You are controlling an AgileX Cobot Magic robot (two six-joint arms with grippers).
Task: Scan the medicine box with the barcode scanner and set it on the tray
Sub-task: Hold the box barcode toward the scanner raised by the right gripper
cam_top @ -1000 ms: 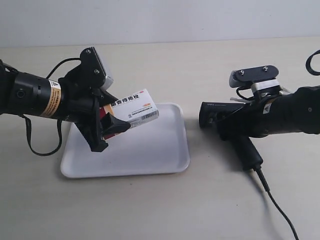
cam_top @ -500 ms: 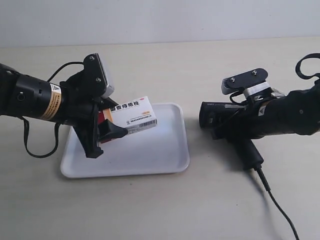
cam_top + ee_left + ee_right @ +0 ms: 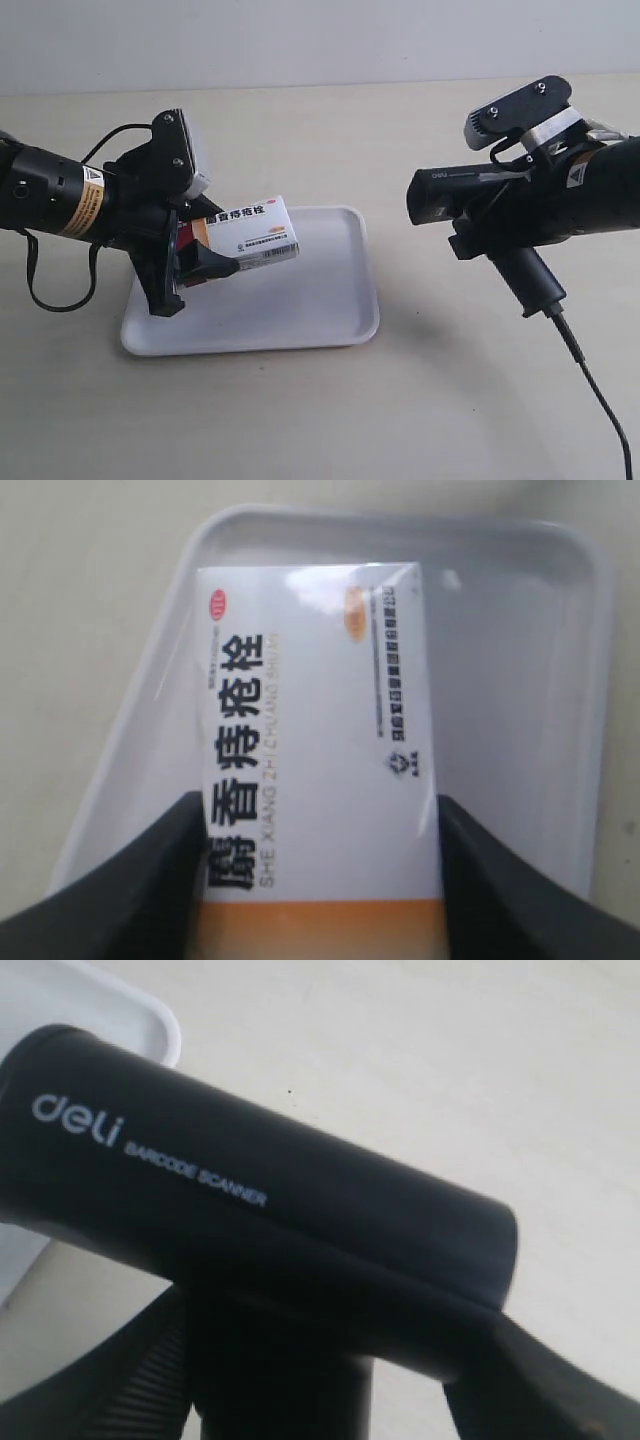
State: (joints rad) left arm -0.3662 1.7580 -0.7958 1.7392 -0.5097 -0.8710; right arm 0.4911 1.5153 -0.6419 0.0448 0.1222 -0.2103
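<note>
The robot's left gripper needs to release the medicine box near the back edge of the white tray (image 3: pixel 224 262), away from the barcode scanner. The medicine box is held just above the tray now.
The white medicine box (image 3: pixel 250 231) with its orange band is held a little above the white tray (image 3: pixel 300 310), tilted, by the arm at the exterior view's left. The left wrist view shows the box (image 3: pixel 315 750) clamped between the two black fingers (image 3: pixel 140 890) of my left gripper (image 3: pixel 320 880), the tray (image 3: pixel 530 630) beneath it. My right gripper (image 3: pixel 330 1360) is shut on the black barcode scanner (image 3: pixel 250 1200). In the exterior view the scanner (image 3: pixel 480 205) hangs above the table to the right of the tray, head toward the box, cable (image 3: pixel 590 390) trailing down.
Beige tabletop (image 3: pixel 330 130) surrounds the tray. A black cable loop (image 3: pixel 60 290) hangs under the arm at the exterior view's left. The tray's corner (image 3: pixel 110 1010) shows beyond the scanner head in the right wrist view.
The box has moved left and slightly lower over the tray. The scanner has been lifted up off the table and shifted right, its handle now hanging free.
</note>
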